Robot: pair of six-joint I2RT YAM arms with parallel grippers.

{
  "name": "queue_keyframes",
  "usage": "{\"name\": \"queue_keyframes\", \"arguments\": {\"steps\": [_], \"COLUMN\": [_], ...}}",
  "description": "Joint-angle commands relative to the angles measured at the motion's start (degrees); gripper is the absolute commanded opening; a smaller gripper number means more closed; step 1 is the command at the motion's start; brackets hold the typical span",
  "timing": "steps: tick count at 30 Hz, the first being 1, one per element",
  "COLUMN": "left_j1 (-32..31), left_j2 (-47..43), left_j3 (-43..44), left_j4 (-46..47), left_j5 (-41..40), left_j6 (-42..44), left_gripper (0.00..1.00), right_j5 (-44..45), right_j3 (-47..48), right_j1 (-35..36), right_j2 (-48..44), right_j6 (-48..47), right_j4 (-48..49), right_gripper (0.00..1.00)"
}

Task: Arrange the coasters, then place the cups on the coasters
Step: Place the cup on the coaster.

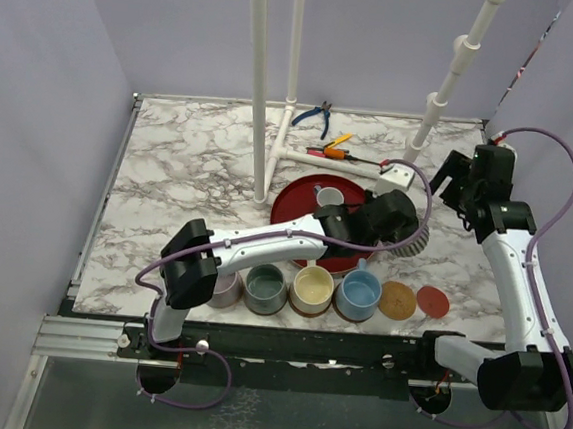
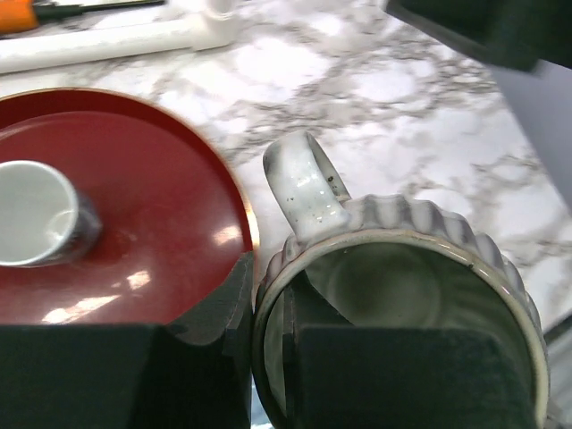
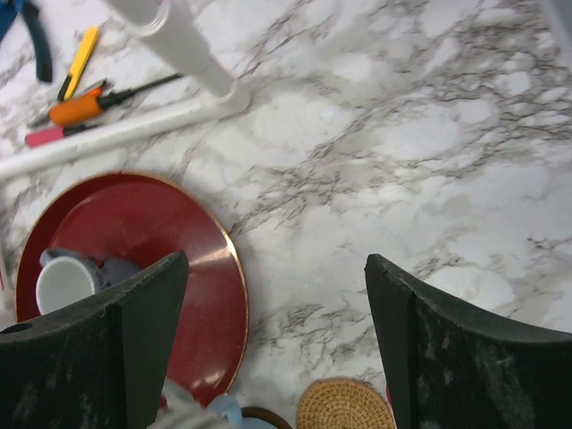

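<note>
The robot's left gripper should set the ribbed whitish cup down on the tan coaster [image 1: 397, 302] beside the light blue cup.
My left gripper [image 2: 268, 313] is shut on the rim of the ribbed whitish cup [image 2: 402, 295], one finger inside and one outside, by the right rim of the red tray [image 2: 161, 179]. In the top view this cup [image 1: 413, 242] shows partly under the left gripper [image 1: 394, 224]. A small pale grey cup [image 1: 328, 196] stands on the tray. Lavender [image 1: 225, 287], grey-green [image 1: 265, 288], cream-yellow [image 1: 312, 289] and light blue [image 1: 358, 293] cups form a front row. A tan coaster [image 1: 396, 300] and a reddish coaster [image 1: 432, 302] lie bare to their right. My right gripper [image 3: 275, 268] is open and holds nothing, high above the marble behind the tan coaster [image 3: 344, 407].
White pipe posts [image 1: 261, 82] rise from the back of the marble table [image 1: 170, 164], with a cross pipe [image 3: 125, 134] lying flat. Blue pliers [image 1: 315, 115] and an orange-handled tool [image 1: 334, 150] lie at the back. The right arm [image 1: 521, 285] stands along the table's right side.
</note>
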Motion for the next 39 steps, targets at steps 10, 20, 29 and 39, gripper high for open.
{"name": "queue_keyframes", "arguments": {"steps": [10, 20, 29, 39], "left_j1": [-7.56, -9.79, -11.06, -11.73], "left_j2": [7.4, 12.35, 14.87, 17.17], "left_j3": [9.98, 14.45, 17.4, 18.5], "left_j4": [-3.32, -7.57, -10.39, -12.94], "left_j5": [-1.13, -0.09, -1.09, -2.92], "left_j6": [-4.25, -4.92, -4.62, -5.21], "left_gripper": [0.0, 0.01, 0.05, 0.05], "right_j5": [13.14, 13.94, 12.39, 10.85], "right_j3": [5.98, 5.44, 4.82, 4.11], "right_j1": [-5.35, -5.35, -5.35, -5.35], "right_j2": [-4.48, -6.74, -6.79, -6.95], "right_j6": [3.01, 2.37, 2.27, 2.53], "right_j4": [0.84, 1.73, 2.36, 3.03], "right_gripper": [0.88, 0.88, 0.88, 0.88]}}
